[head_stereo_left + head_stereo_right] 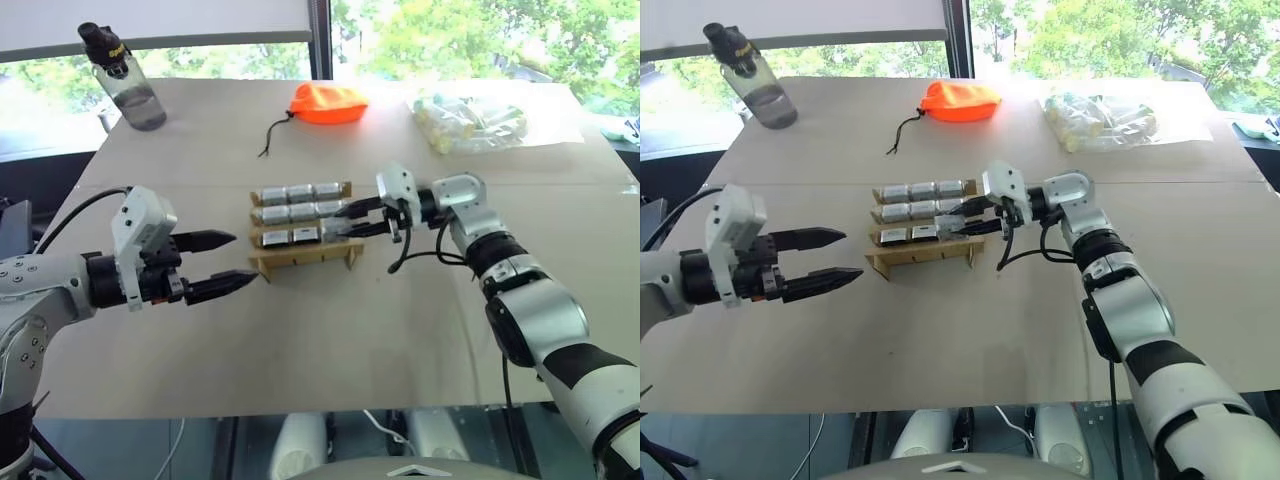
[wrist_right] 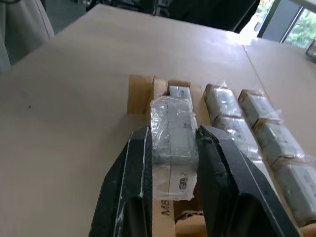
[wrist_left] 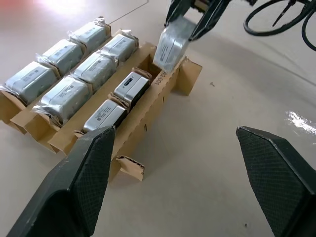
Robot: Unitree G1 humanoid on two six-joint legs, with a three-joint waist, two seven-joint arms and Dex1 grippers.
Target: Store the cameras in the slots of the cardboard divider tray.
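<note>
Next, I rest the wrapped camera, which tilts above the empty slot, there with my right gripper, then take the camera's outer end (image 2: 177,185) and straighten it in.
The cardboard divider tray (image 1: 305,256) stands mid-table with several wrapped silver-grey cameras (image 1: 300,193) lying in its rows. Its nearest row holds two cameras (image 3: 118,101) and has room at the right end. Over that end my right gripper (image 2: 173,136) is shut on one wrapped camera (image 2: 172,128), tilted above the slot, also seen as a held camera (image 3: 170,47) in the left wrist view. My left gripper (image 1: 242,258) is open and holds nothing. It hovers just left of the tray's front corner, pointing toward it.
At the back of the table stand a water bottle (image 1: 125,80) on the left, an orange drawstring pouch (image 1: 328,103) in the middle and a clear plastic bag (image 1: 468,122) of pale items on the right. Bare table (image 1: 330,330) lies in front of the tray.
</note>
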